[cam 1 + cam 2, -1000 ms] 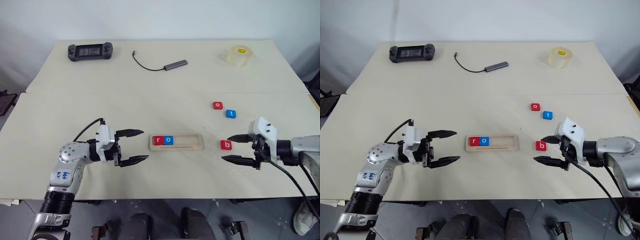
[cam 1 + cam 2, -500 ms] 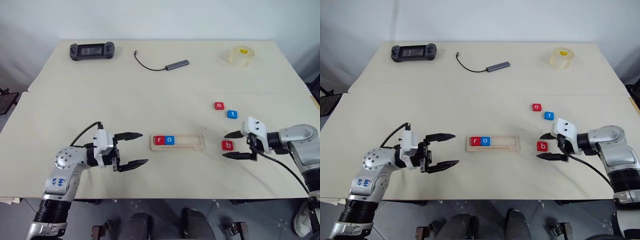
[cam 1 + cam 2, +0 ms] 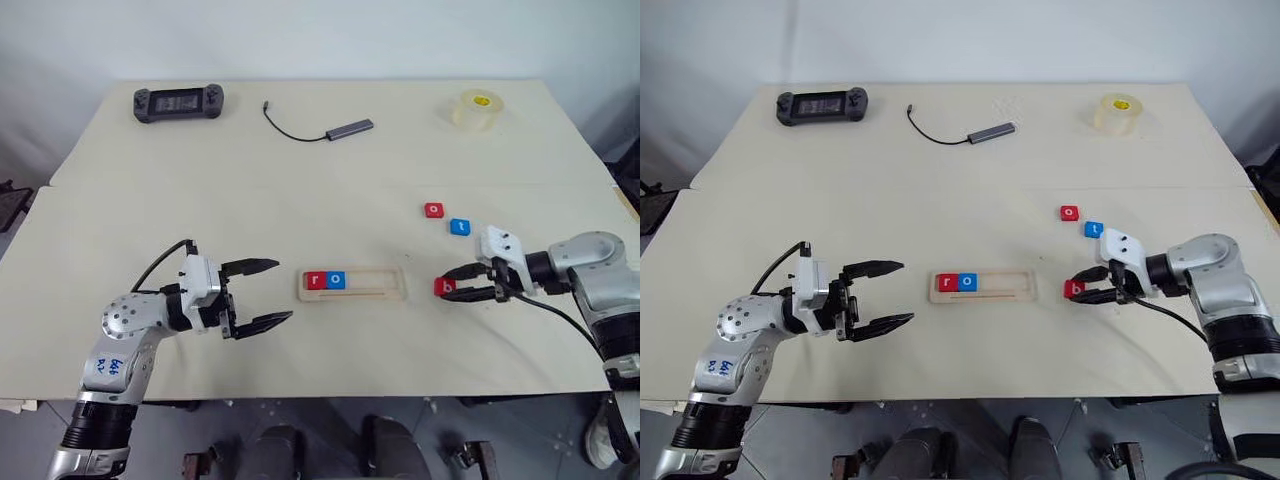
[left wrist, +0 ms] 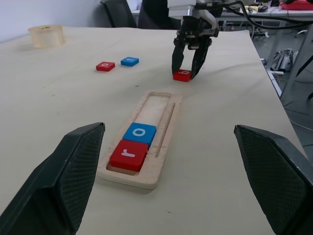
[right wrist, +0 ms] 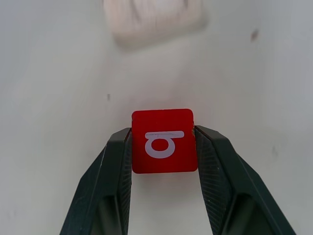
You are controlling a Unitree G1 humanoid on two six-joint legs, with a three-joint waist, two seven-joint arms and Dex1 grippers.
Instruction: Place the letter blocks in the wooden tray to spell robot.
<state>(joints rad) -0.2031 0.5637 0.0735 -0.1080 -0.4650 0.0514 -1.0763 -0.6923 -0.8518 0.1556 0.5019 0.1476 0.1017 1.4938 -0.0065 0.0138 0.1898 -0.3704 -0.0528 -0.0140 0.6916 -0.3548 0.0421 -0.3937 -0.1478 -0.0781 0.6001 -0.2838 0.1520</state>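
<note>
Next, I release the red b block from my right gripper in the wooden tray, snug (image 3: 357,282) against the blue o block.
The wooden tray (image 3: 378,283) lies at the middle of the near table with a red r block (image 3: 316,280) and a blue o block (image 3: 336,280) at its left end. Right of the tray, the red b block (image 5: 164,140) is just off the table, and my right gripper (image 3: 447,289) is shut on it, one finger against each side. A red o block (image 3: 433,210) and a blue t block (image 3: 459,226) lie loose farther back. My left gripper (image 3: 284,290) hovers open left of the tray, holding nothing.
On the far table are a black game controller (image 3: 179,102), a grey USB adapter with its cable (image 3: 349,128) and a roll of clear tape (image 3: 476,109). A seam runs between the two tables.
My right gripper reached in around the red b block and its fingers closed onto the block's sides. The left gripper stayed where it was, still open.
</note>
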